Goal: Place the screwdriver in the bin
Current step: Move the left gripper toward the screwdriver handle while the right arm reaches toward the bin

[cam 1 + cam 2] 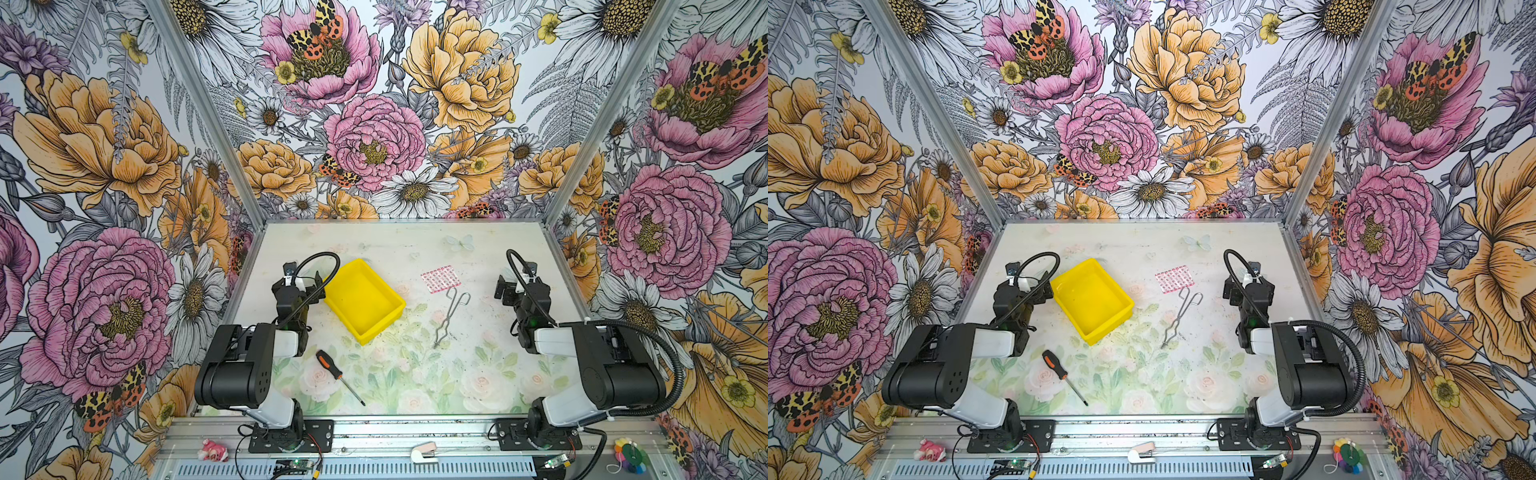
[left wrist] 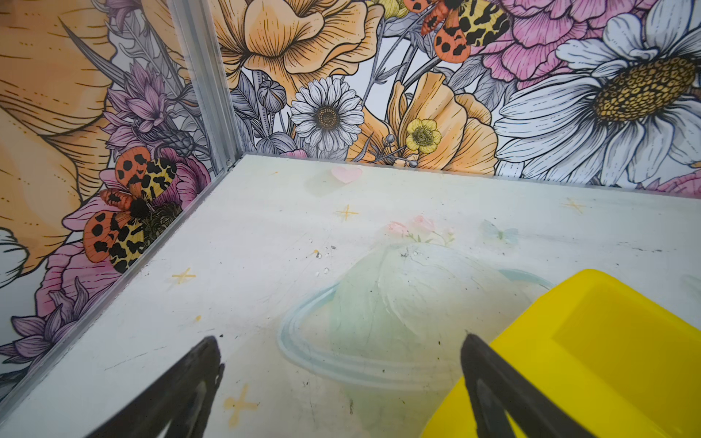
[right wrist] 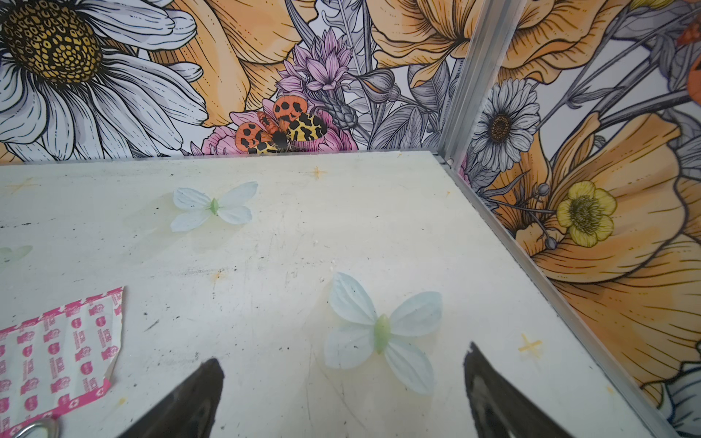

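Note:
The robot's left gripper will go to the screwdriver next and close on the front of its handle (image 1: 335,371), near the metal rod.
The screwdriver (image 1: 337,375) (image 1: 1063,375), with an orange-and-black handle and a thin dark shaft, lies on the table near the front, tip toward the front right. The empty yellow bin (image 1: 362,298) (image 1: 1093,301) sits behind it, turned at an angle. My left gripper (image 1: 308,286) (image 1: 1039,291) (image 2: 340,341) hovers at the bin's left side, open, with nothing between its fingers. One finger shows in front of the bin's corner (image 2: 607,360) in the left wrist view. My right gripper (image 1: 504,289) (image 1: 1231,291) (image 3: 343,354) is open over bare table at the right.
Silver wire tongs (image 1: 451,316) (image 1: 1179,318) lie right of the bin, with a flat pink-checked square (image 1: 440,279) (image 3: 57,349) just behind them. Flowered walls on metal posts close in the table on three sides. A stapler (image 1: 424,452) and a pink toy (image 1: 212,451) sit on the front rail.

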### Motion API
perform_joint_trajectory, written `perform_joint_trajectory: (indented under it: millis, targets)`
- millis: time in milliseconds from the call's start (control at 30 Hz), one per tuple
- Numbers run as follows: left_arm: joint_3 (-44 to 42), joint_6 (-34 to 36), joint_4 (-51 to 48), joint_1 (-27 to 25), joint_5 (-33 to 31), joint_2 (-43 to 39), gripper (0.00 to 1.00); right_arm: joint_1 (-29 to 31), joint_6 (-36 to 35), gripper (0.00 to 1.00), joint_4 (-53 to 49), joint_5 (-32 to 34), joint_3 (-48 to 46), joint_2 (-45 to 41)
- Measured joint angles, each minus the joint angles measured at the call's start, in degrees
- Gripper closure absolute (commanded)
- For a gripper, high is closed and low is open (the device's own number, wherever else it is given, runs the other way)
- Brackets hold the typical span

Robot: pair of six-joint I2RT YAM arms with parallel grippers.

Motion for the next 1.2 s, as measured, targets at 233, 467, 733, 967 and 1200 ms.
perform_joint_trajectory:
  millis: [233,467,733,967,1200]
  targets:
    - [-2.3,0.5,-5.0,-0.9,-0.5,-8.0,0.01,0.5,-2.0,0.01,-3.1,-3.7,-0.8,-5.0]
    - [4.3,-2.0,-24.9,-2.1,-5.0,-21.8,0.01,3.9,-3.0,0.01,-18.3,-3.6,1.2,-16.7]
    - [11.8,-11.3,-53.6,-12.6,-11.5,-36.2,0.01,5.1,7.2,0.01,-47.5,-3.0,14.0,-24.8]
    - [18.5,-20.3,-74.6,-20.9,-13.0,-42.3,0.01,13.0,14.8,0.01,-60.1,-7.1,14.8,-27.5]
    - [19.7,-32.7,-90.5,-21.9,-9.9,-41.1,0.01,26.2,15.0,0.01,-63.9,-9.9,15.0,-27.8]
